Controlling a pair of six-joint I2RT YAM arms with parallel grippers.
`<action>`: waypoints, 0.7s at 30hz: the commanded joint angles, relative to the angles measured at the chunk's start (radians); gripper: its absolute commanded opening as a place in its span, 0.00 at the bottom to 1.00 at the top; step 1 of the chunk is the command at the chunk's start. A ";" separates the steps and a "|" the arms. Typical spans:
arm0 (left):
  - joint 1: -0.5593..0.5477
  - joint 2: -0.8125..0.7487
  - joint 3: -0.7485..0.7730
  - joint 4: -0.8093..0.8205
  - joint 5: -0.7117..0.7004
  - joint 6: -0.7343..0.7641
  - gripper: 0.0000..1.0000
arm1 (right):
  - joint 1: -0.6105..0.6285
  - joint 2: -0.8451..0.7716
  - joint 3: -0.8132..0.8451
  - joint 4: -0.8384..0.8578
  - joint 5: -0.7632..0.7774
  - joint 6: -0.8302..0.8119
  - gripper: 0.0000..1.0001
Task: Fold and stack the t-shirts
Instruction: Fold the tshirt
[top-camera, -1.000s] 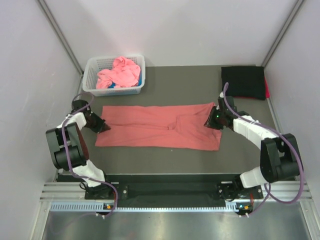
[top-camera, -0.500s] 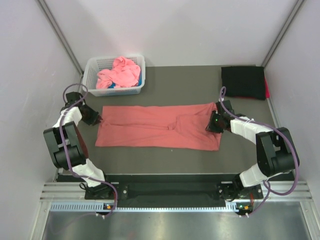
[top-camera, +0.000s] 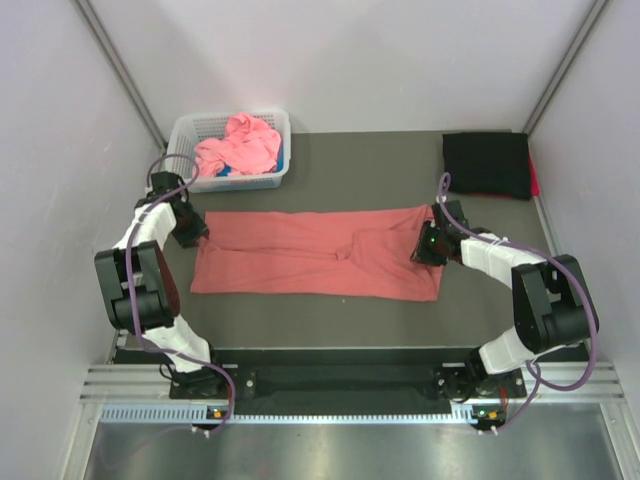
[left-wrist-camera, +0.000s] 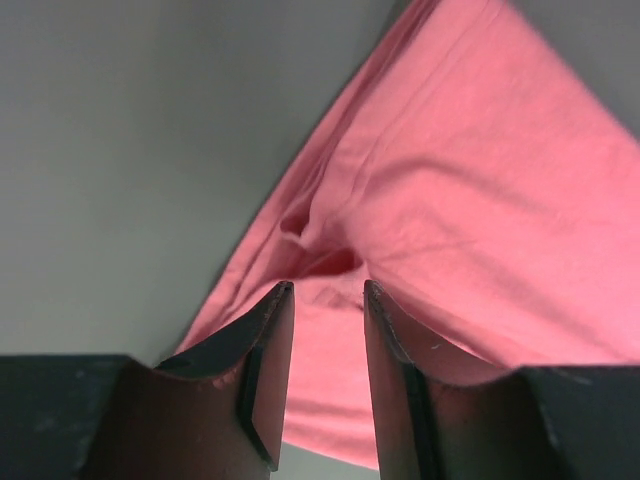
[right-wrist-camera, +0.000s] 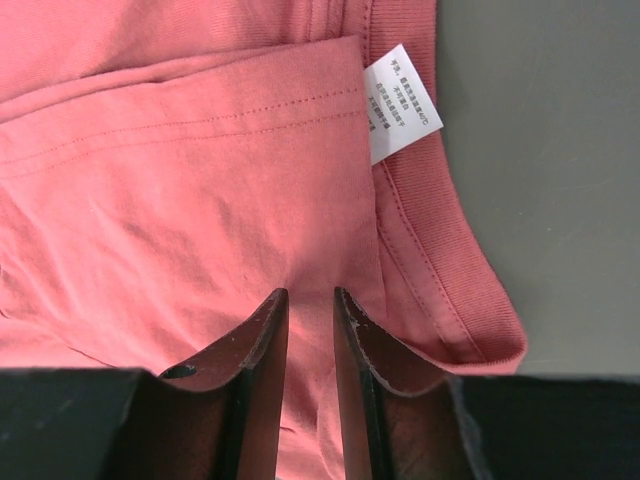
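Note:
I will pinch the raised cloth (left-wrist-camera: 350, 278) with my left gripper and pull it straight before folding further, because the top layer at the t-shirt's end has a small pucker.
A salmon-red t-shirt (top-camera: 300, 255) lies flat across the table as a long folded band. My left gripper (top-camera: 198, 235) hovers at its far left corner. In the left wrist view the left gripper (left-wrist-camera: 325, 288) is open, with a small pucker in the t-shirt (left-wrist-camera: 480, 180) just ahead of the tips. My right gripper (top-camera: 422, 248) sits low over the right end, and the right gripper (right-wrist-camera: 310, 292) shows a narrow gap between its fingers with flat t-shirt cloth (right-wrist-camera: 180, 180) showing through. The collar and a white label (right-wrist-camera: 400, 100) lie just ahead. A folded black t-shirt (top-camera: 487, 165) rests at the back right.
A white lattice basket (top-camera: 180, 140) at the back left holds a crumpled pink t-shirt (top-camera: 240, 145). A red edge (top-camera: 534, 180) peeks out beside the black one. Grey walls stand close on both sides.
My left gripper has opened and let go of the shirt's left corner, and it has moved a little farther back. The right gripper shifted slightly inward over the shirt.

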 joint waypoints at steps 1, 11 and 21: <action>-0.002 0.031 0.060 -0.023 -0.019 0.039 0.40 | -0.012 -0.012 0.016 0.048 -0.017 -0.022 0.25; -0.006 0.116 0.123 -0.073 0.078 0.024 0.39 | -0.010 -0.007 0.016 0.051 -0.005 -0.037 0.25; -0.006 0.166 0.159 -0.115 0.036 0.022 0.00 | -0.010 0.019 0.014 0.060 0.004 -0.040 0.25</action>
